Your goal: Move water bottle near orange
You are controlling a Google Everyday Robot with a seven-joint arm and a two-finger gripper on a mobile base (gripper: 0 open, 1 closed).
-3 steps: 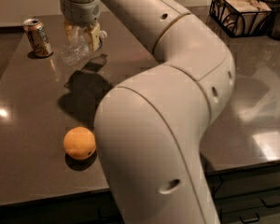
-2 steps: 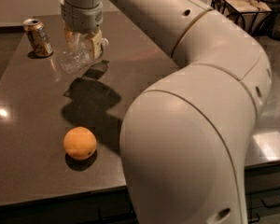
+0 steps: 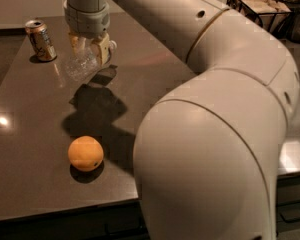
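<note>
My gripper should set the water bottle down on the dark table [image 3: 86, 115] just behind the orange, on its far side. The bottle is still held a little above the table.
The clear crinkled water bottle [image 3: 83, 63] is held tilted in my gripper [image 3: 90, 49], which is shut on it a little above the dark table, at the upper left of the camera view. Its white cap points right, next to the tan finger pad [image 3: 104, 49]. The orange [image 3: 85, 153] lies on the table near the front edge, well below the bottle and apart from it. My large white arm fills the right side of the view.
A tan-gold drink can [image 3: 40, 40] stands at the far left back of the dark table [image 3: 25, 134]. A black wire basket [image 3: 262, 6] sits at the back right. The arm's shadow lies between bottle and orange.
The gripper with the bottle has moved slightly toward the front of the table, closer to the orange. The orange and the can have stayed in place.
</note>
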